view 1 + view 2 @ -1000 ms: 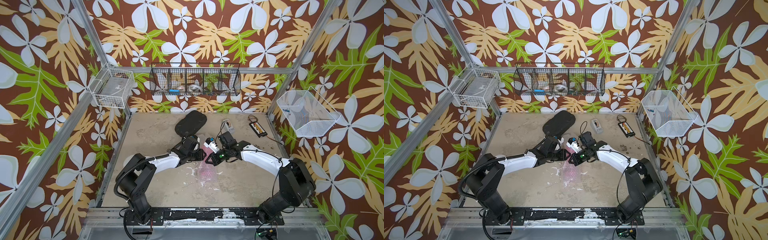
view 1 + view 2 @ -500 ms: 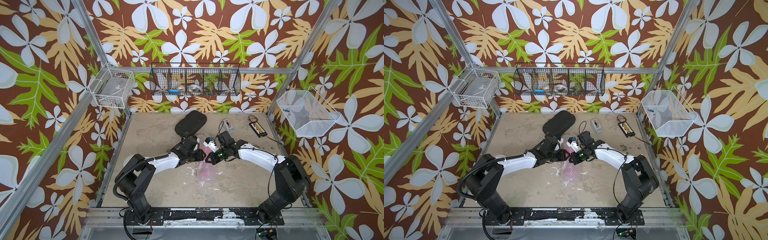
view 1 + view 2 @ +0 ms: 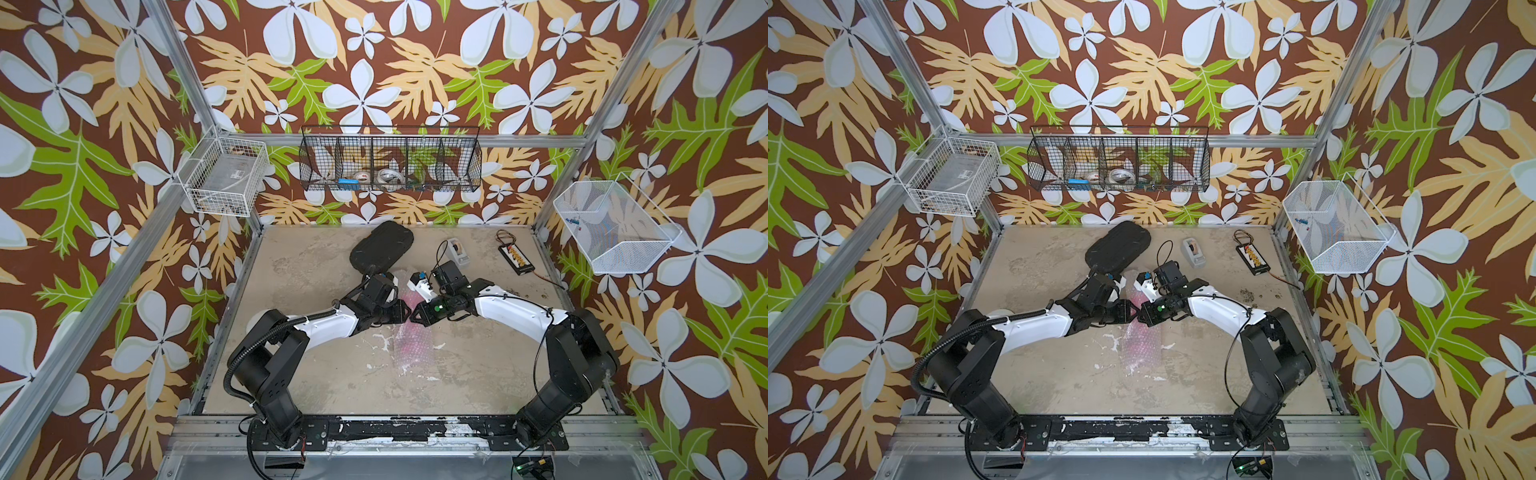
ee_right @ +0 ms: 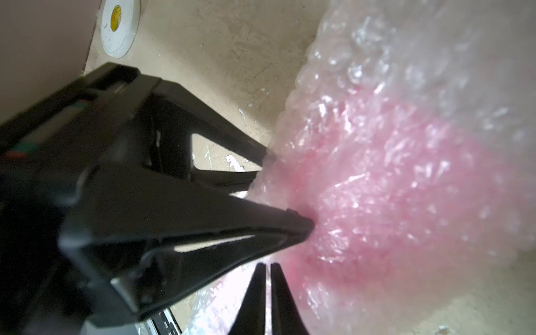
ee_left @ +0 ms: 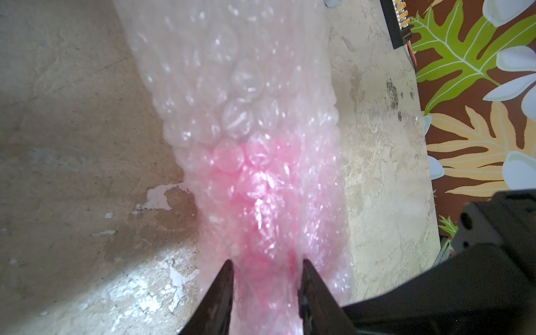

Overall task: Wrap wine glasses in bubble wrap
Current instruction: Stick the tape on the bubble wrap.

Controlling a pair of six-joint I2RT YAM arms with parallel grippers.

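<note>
My left gripper's fingers are apart across the thick pink part of the bundle. They should open, move nearer along the bundle and pinch a thin fold of bubble wrap [image 5: 268, 324].
The wine glass [image 5: 261, 203] lies on the table as a pink shape inside the bubble wrap [image 5: 232, 72], which is rolled round it into a long bundle [image 3: 411, 340]. My left gripper [image 5: 266, 264] is shut on the wrapped glass, one finger on each side of the pink part. In the right wrist view those left fingers [image 4: 301, 223] press into the bundle. My right gripper [image 4: 268, 265] sits against the same bundle from the opposite side, its jaws only a thin slit apart. Both top views show the two grippers meeting tip to tip over the bundle [image 3: 1140, 345].
A black oval case [image 3: 382, 249], a grey tape dispenser [image 3: 457, 251] and a black connector board [image 3: 517, 257] lie toward the back of the table. A white roll [image 4: 119, 26] lies by the left arm. Wire baskets [image 3: 390, 166] hang on the walls.
The right arm's elbow has shifted slightly inward. Both grippers stay at the wrapped glass, and the bundle has not moved.
</note>
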